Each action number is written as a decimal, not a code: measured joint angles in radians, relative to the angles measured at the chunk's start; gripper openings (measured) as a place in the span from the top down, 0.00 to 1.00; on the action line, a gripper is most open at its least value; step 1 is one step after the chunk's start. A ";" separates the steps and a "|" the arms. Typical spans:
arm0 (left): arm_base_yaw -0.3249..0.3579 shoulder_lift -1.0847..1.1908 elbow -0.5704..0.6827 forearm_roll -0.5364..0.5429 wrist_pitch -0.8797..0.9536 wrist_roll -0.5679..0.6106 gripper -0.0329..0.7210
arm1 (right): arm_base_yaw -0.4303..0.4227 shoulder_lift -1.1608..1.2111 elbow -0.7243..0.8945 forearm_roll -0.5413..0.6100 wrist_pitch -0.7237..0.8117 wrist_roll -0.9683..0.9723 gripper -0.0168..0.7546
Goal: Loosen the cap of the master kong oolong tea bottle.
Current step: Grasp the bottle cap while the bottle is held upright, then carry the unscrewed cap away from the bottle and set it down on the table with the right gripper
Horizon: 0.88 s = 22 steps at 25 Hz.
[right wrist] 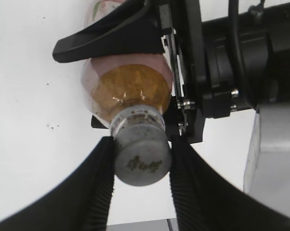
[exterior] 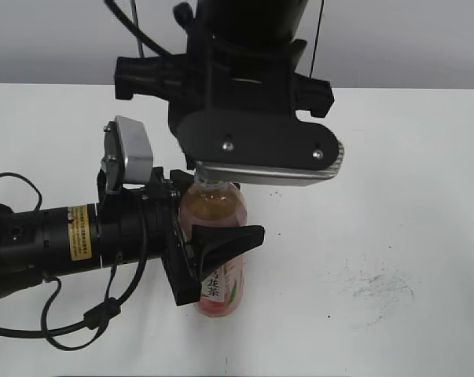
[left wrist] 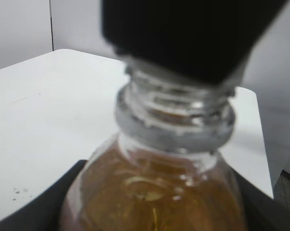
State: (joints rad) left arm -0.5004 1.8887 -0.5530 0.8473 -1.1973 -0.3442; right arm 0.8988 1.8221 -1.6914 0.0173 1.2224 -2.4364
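Next, I let go of the cap with my right gripper on the table, at the bottle-side edge of the dark scuff marks [exterior: 343, 295].
The master kong oolong tea bottle [exterior: 214, 259] stands upright on the white table, amber tea inside, pink label low down. My left gripper [exterior: 213, 245] comes in from the left and is shut on the bottle's body; its shoulder fills the left wrist view [left wrist: 154, 192]. My right gripper [right wrist: 141, 159] comes down from above and is shut on the cap [right wrist: 142, 161], a light-grey round cap with a dark mark on top. In the left wrist view the bare neck threads [left wrist: 176, 115] show below the black jaws. In the exterior view the cap is hidden under the right gripper [exterior: 209, 179].
The white table [exterior: 394, 236] carries faint dark scuff marks [exterior: 374, 287] to the right of the bottle. The left arm's cables [exterior: 71, 322] loop over the table at the front left. A grey wall stands behind the table.
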 joint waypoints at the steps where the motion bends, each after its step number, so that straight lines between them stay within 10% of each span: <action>1: 0.000 0.000 0.000 0.001 0.000 0.000 0.37 | 0.003 0.000 0.000 -0.006 0.000 -0.014 0.63; 6: 0.000 0.000 0.000 0.004 0.000 0.000 0.37 | 0.004 -0.036 0.000 -0.030 -0.001 0.045 0.63; 16: 0.000 0.000 0.000 0.005 0.000 0.000 0.37 | -0.132 -0.092 0.084 -0.160 -0.004 1.155 0.63; 22: 0.000 0.000 0.000 0.009 -0.001 0.001 0.37 | -0.300 -0.082 0.301 -0.084 -0.004 1.498 0.63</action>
State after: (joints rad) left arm -0.5004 1.8887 -0.5530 0.8568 -1.1981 -0.3431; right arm 0.5987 1.7401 -1.3906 -0.0670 1.2186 -0.9385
